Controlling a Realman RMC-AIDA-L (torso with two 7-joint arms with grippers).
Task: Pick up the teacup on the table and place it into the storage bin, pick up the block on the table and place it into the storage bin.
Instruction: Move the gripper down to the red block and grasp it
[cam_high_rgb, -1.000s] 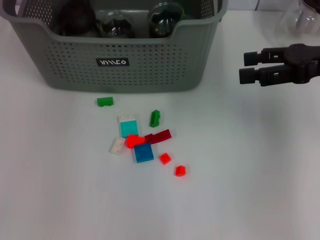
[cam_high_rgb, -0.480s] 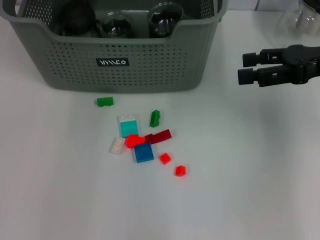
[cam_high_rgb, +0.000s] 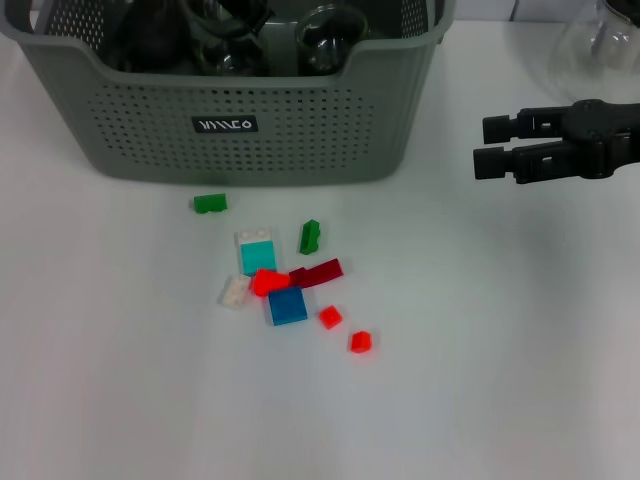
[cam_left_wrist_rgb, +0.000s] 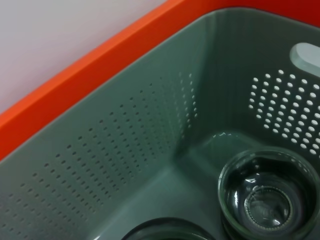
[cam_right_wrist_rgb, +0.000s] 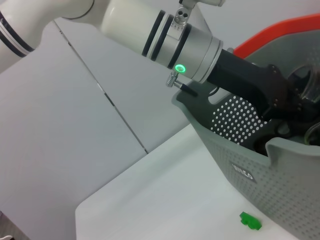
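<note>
The small red block (cam_high_rgb: 361, 342) lies farthest from the storage bin, beyond the blue block, and I should close my right gripper on it.
The grey-green storage bin (cam_high_rgb: 300, 150) stands at the back of the table. Glass teacups (cam_high_rgb: 330, 35) lie inside it, and one shows in the left wrist view (cam_left_wrist_rgb: 270, 200). My left arm reaches down into the bin, and its dark left gripper (cam_right_wrist_rgb: 286, 106) sits among the teacups. Several small blocks lie on the table in front of the bin: a green one (cam_high_rgb: 210, 203), a cyan one (cam_high_rgb: 257, 255), a blue one (cam_high_rgb: 287, 305) and a red one (cam_high_rgb: 360, 342). My right gripper (cam_high_rgb: 486, 145) hovers open and empty to the right of the bin.
A clear glass flask (cam_high_rgb: 600, 40) stands at the back right, behind the right gripper. An orange strip (cam_left_wrist_rgb: 100, 65) runs behind the bin's far wall. The green block also shows in the right wrist view (cam_right_wrist_rgb: 250, 220).
The right gripper has drifted slightly left and down. Inside the bin, another teacup has come into view behind one of the others.
</note>
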